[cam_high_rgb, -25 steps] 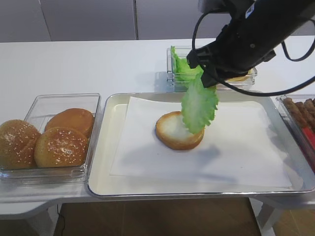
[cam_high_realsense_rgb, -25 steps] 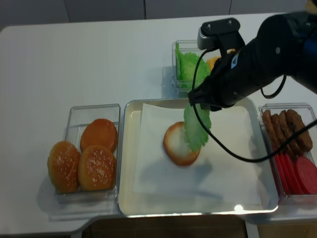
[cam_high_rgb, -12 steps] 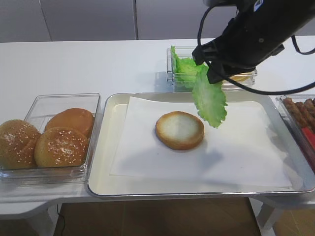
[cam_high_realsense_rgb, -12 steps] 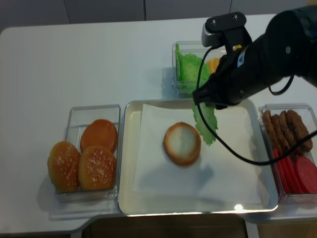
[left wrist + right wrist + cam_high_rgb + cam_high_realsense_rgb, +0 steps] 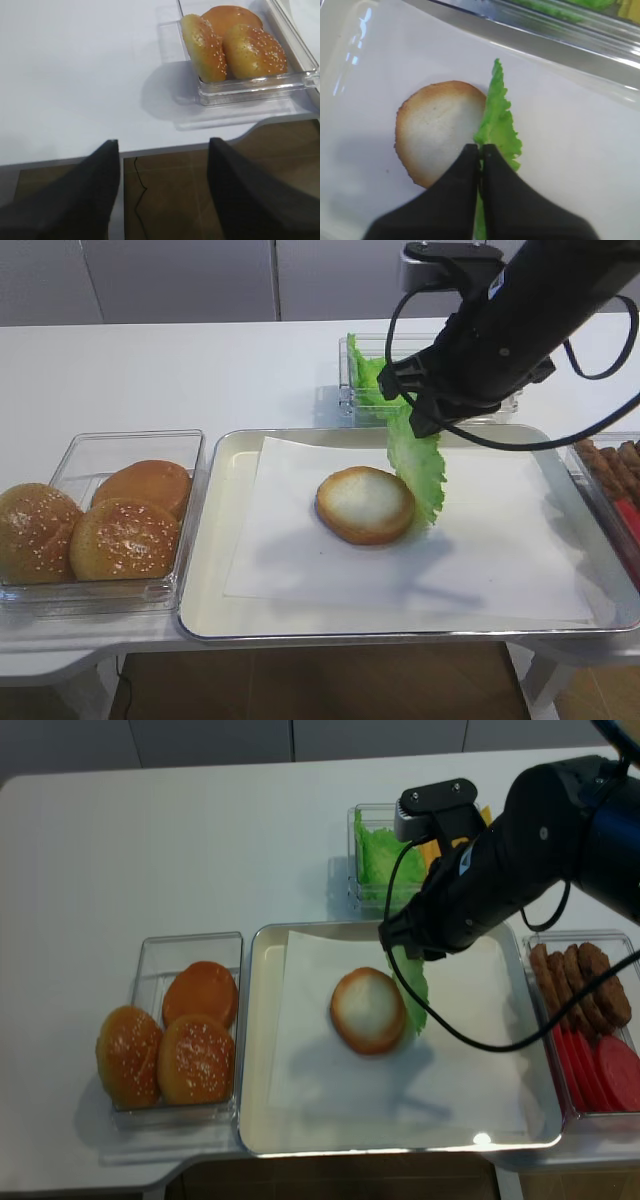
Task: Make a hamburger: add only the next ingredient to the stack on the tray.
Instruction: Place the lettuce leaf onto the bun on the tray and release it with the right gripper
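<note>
I need to release the lettuce leaf from my right gripper on the pale top of the bun half (image 5: 374, 1006) (image 5: 442, 130), so that it covers it.
The lettuce leaf (image 5: 418, 465) hangs almost vertically, pinched at its top by my right gripper (image 5: 415, 415), which is shut on it. Its lower edge sits beside the right rim of the bun half (image 5: 365, 503), close to the paper. In the right wrist view the leaf (image 5: 496, 125) runs edge-on between the closed fingers (image 5: 465, 170), with the bun half (image 5: 437, 130) just to the left. The bun half lies on the paper-lined silver tray (image 5: 215, 570). My left gripper (image 5: 164, 150) is open, holding nothing, over the table's front edge.
A clear box of sesame buns (image 5: 100, 520) stands left of the tray. Behind the tray, a box holds more lettuce (image 5: 380, 855) and yellow cheese (image 5: 430, 850). Patties and red slices (image 5: 590, 1020) fill a box at the right. The right arm's cable loops over the tray.
The right gripper swung the leaf from over the bun out to the right, then came back left and lower. The leaf now hangs at the bun's right rim. The left gripper's earlier state is unseen.
</note>
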Available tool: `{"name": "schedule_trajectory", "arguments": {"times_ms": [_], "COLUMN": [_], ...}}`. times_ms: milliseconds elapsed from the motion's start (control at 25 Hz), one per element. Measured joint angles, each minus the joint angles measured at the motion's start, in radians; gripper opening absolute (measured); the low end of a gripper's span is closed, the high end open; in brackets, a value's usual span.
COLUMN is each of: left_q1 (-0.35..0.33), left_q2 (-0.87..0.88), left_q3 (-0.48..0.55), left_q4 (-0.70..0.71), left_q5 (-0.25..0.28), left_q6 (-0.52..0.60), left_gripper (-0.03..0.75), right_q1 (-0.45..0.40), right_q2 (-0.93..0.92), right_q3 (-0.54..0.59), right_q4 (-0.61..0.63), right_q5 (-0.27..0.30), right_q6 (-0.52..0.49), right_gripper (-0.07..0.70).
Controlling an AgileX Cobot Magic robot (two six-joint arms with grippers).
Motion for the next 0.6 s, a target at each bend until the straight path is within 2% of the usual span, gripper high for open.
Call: {"name": "schedule_trajectory", "arguments": {"times_ms": [600], "left_q1": [0.000], "left_q2": [0.000], "left_q3": [0.000], "left_q4": [0.000], "left_q5": [0.000], "left_q6": [0.000], "left_gripper": [0.415], "right_q1": [0.002], "right_q2": [0.059], "right_q3": [0.000], "right_q4": [0.276], "right_q5": [-0.006], "right_q6": [-0.098], "right_gripper": [0.008]}}
